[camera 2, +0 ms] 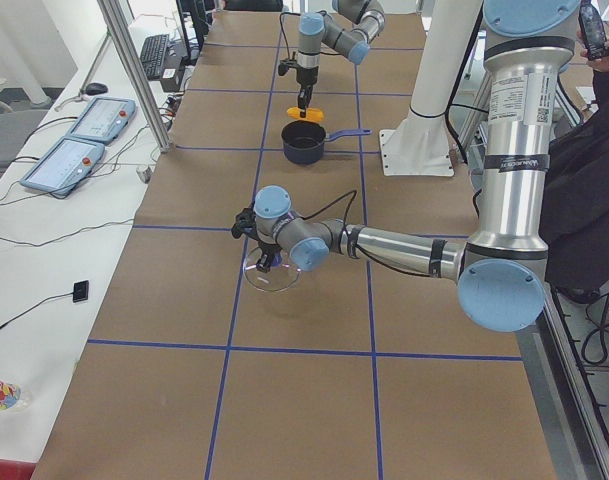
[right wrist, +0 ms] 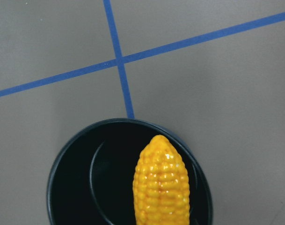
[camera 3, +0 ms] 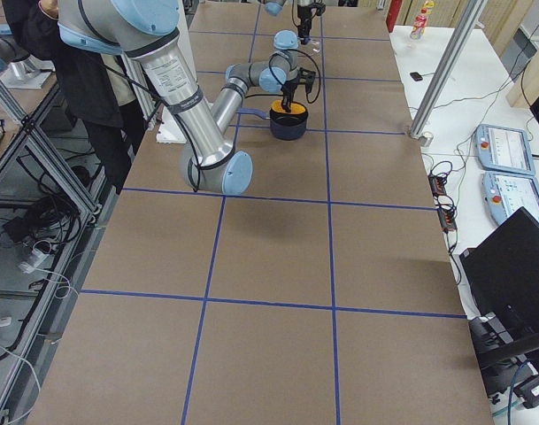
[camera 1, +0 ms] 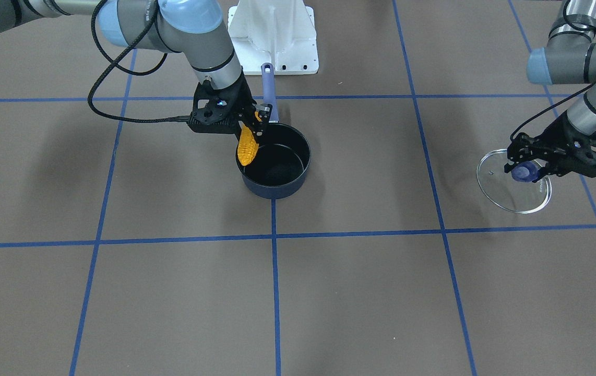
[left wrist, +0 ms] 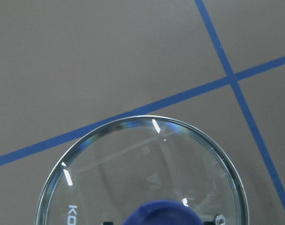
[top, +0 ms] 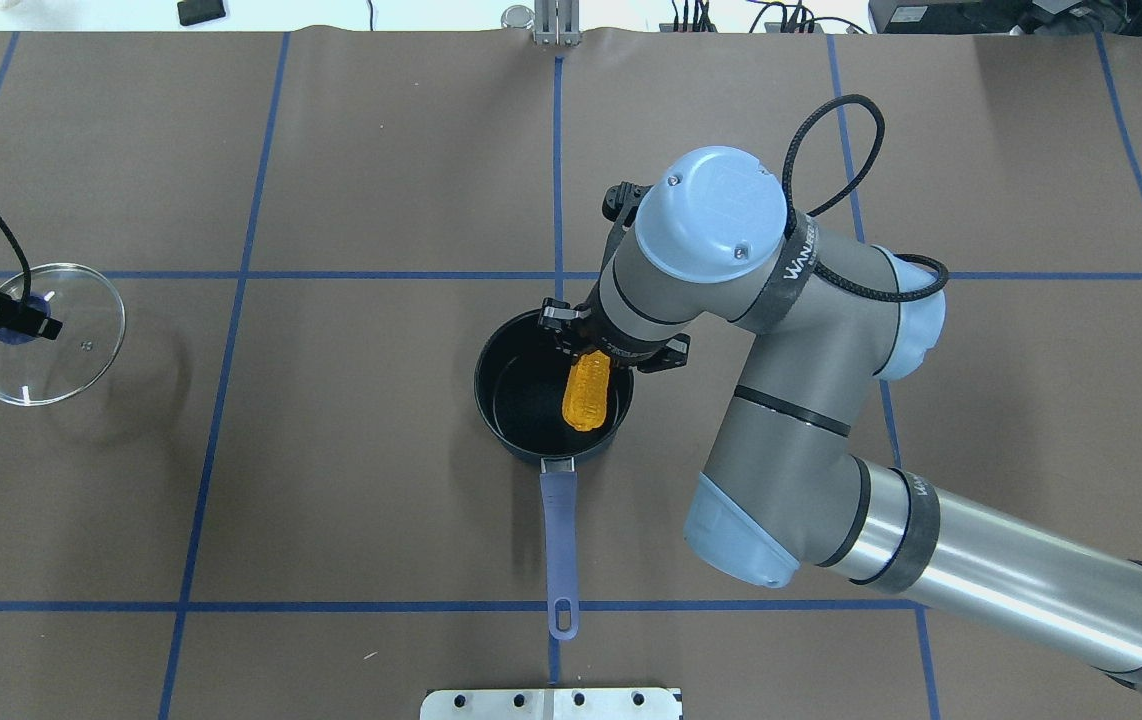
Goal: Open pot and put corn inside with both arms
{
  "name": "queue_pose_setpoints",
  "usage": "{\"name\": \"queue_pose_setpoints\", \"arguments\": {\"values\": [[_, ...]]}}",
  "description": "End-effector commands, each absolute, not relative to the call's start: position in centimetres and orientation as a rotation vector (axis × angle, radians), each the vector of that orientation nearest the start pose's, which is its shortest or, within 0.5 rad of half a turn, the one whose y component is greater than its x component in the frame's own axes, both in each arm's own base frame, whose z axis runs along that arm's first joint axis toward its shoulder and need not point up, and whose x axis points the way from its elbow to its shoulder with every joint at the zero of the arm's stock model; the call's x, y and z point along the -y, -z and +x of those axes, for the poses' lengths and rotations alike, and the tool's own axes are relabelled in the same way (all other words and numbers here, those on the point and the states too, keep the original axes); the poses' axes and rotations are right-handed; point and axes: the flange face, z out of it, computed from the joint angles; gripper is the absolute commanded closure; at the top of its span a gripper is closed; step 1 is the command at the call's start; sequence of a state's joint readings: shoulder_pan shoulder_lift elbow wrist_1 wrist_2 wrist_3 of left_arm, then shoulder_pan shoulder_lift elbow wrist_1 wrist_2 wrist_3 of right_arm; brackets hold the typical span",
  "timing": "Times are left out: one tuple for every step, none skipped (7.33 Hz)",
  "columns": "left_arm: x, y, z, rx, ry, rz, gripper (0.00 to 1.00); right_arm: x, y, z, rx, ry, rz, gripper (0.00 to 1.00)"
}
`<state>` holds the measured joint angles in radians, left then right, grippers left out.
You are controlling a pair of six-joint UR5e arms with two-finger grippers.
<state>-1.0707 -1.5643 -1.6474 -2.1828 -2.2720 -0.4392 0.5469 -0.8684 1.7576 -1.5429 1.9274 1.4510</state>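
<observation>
I should use my left gripper to set the glass lid down on the brown table (camera 1: 524, 173), beside the slanting blue tape line.
The dark navy pot (camera 1: 272, 189) stands open near the table's middle, its lavender handle (top: 559, 530) pointing toward the robot's base. My right gripper (camera 1: 253, 122) is shut on the yellow corn (camera 1: 247, 147) and holds it tip-down over the pot's rim, partly above the black inside (right wrist: 76, 187). The corn also shows in the overhead view (top: 587, 392) and the right wrist view (right wrist: 161, 187). My left gripper (camera 1: 525, 169) is shut on the blue knob (left wrist: 163, 213) of the glass lid (camera 1: 512, 193), held tilted and low over the table, far to my left of the pot.
The white robot base plate (camera 1: 274, 36) stands just behind the pot's handle. Blue tape lines (camera 1: 275, 292) cross the brown table. Control pendants (camera 2: 74, 150) lie on a side bench beyond the table's edge. A person (camera 2: 584, 150) stands near the base.
</observation>
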Motion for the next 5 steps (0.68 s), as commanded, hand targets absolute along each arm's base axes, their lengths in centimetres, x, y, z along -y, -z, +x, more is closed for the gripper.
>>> {"name": "queue_pose_setpoints", "arguments": {"values": [[46.1, -58.1, 17.2, -0.898, -0.304, 0.284, 0.64, 43.3, -15.9, -52.2, 0.954, -0.234, -0.020, 0.85], [45.4, -58.8, 16.8, -0.900, -0.301, 0.284, 0.64, 43.5, -15.8, -52.6, 0.950, -0.234, -0.017, 0.85], [45.3, -59.0, 16.8, -0.898, -0.292, 0.276, 0.64, 44.0, -15.9, -53.1, 0.940, -0.243, -0.008, 0.85], [45.3, -59.3, 16.8, -0.891, -0.289, 0.275, 0.63, 44.2, -16.2, -53.4, 0.932, -0.245, -0.011, 0.85], [45.4, -59.9, 16.9, -0.886, -0.290, 0.269, 0.63, 44.0, -16.4, -53.7, 0.926, -0.244, -0.007, 0.85]]}}
